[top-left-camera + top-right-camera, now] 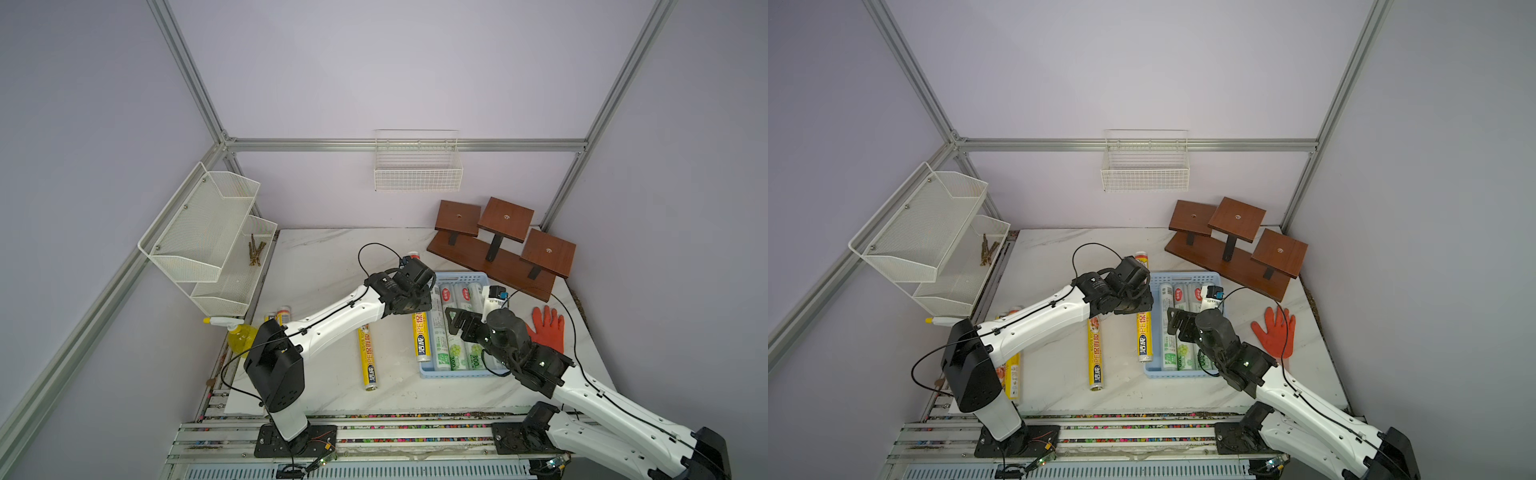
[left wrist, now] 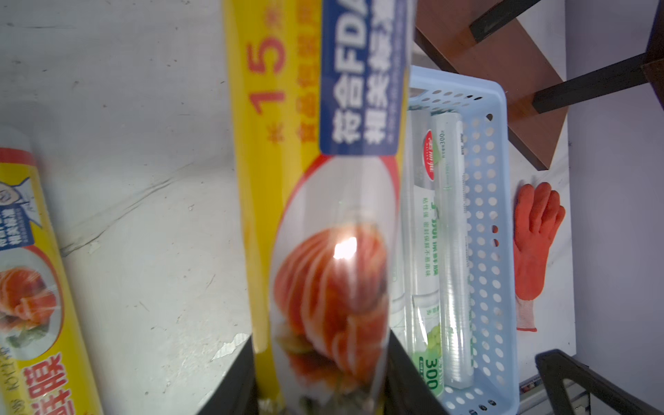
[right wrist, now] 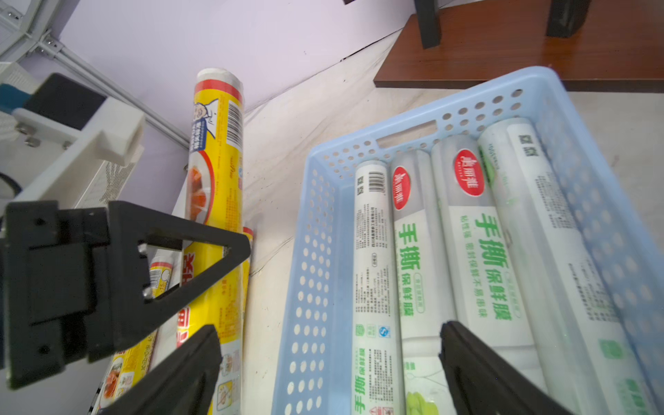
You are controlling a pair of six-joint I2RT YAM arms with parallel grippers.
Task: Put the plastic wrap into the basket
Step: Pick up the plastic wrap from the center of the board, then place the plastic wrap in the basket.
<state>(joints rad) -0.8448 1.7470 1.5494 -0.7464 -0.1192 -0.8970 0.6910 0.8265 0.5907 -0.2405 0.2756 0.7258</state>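
Note:
My left gripper has the yellow plastic wrap roll. It will let go of the roll between the white rolls and the basket's spray-bottle-side [image 1: 431,326].
My left gripper [image 1: 415,306] [image 2: 323,388] is shut on a yellow plastic wrap roll [image 1: 422,338] [image 1: 1144,336] [image 2: 323,215] that runs lengthwise along the left wall of the light-blue basket [image 1: 457,375] [image 1: 1183,375] [image 3: 316,251], outside it. Several white rolls with green print [image 1: 455,349] [image 3: 467,251] lie side by side in the basket. My right gripper [image 1: 455,322] [image 3: 328,328] stands open above the basket's left side and holds nothing. Three more yellow rolls lie on the table: one [image 1: 368,359] [image 1: 1096,353] left of the held roll, two [image 1: 1013,374] under my left arm.
An orange glove [image 1: 546,328] lies right of the basket. A brown wooden stand [image 1: 498,245] fills the back right. A yellow spray bottle [image 1: 239,332] stands at the left edge below a white mesh shelf [image 1: 208,241]. A white wire basket [image 1: 417,166] hangs on the back wall.

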